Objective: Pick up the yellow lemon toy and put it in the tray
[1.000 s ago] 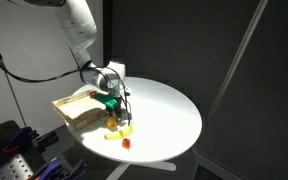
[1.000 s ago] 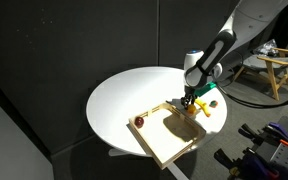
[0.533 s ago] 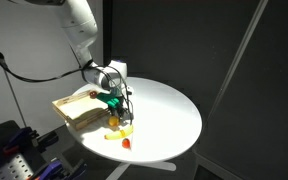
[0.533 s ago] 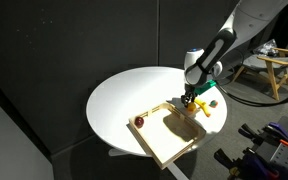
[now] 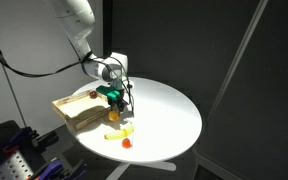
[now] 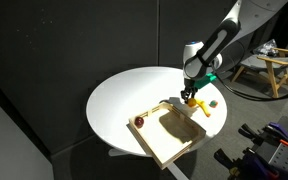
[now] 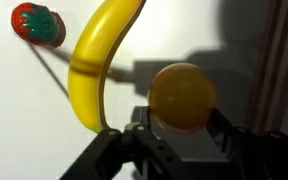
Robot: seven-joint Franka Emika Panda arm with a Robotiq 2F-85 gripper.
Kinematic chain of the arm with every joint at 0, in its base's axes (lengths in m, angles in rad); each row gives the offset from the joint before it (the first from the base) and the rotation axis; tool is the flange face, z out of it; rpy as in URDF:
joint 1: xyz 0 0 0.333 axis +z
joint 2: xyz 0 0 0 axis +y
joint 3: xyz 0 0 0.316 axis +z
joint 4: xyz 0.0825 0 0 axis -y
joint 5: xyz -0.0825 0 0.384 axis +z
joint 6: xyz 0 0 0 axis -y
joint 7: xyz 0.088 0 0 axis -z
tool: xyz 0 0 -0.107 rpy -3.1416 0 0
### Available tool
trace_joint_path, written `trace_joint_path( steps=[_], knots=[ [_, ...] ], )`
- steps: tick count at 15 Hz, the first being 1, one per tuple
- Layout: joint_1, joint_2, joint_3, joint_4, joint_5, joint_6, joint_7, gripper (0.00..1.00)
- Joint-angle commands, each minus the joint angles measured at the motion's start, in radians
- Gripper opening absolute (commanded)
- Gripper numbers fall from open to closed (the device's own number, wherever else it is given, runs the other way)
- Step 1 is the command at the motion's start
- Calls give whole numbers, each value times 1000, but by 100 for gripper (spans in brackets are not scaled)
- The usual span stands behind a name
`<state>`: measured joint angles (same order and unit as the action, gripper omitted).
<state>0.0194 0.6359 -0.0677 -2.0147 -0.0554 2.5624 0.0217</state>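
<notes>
My gripper needs to let go of the yellow lemon toy inside the tan tray [image 5: 97, 105], close to the tray's side that faces the banana.
My gripper [image 7: 181, 122] is shut on the yellow lemon toy [image 7: 182, 95], a small round yellow-orange ball that fills the gap between the fingers. In both exterior views the gripper [image 5: 116, 100] [image 6: 191, 93] hangs a little above the white table with the lemon toy [image 6: 192, 99] at its tips. It is beside the near edge of the light tan tray [image 5: 72, 108] [image 6: 174, 137]. In the wrist view a strip of the tray [image 7: 287, 60] shows at the right edge.
A long curved yellow banana piece [image 7: 94, 60] [image 5: 119, 133] lies on the round white table [image 5: 169, 110] below the gripper. A small red strawberry piece [image 7: 36, 24] [image 5: 126, 143] [image 6: 139, 122] lies near the table's edge.
The gripper has risen off the table with the lemon toy in it. The banana piece and red piece have stayed in place.
</notes>
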Motion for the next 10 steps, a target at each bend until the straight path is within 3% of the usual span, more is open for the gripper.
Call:
trace_joint_path(
  steps=[1, 10],
  knots=[
    [30, -74, -10, -21, -43, -77, 15, 34],
    [101, -116, 23, -10, -107, -166, 25, 34]
  ],
)
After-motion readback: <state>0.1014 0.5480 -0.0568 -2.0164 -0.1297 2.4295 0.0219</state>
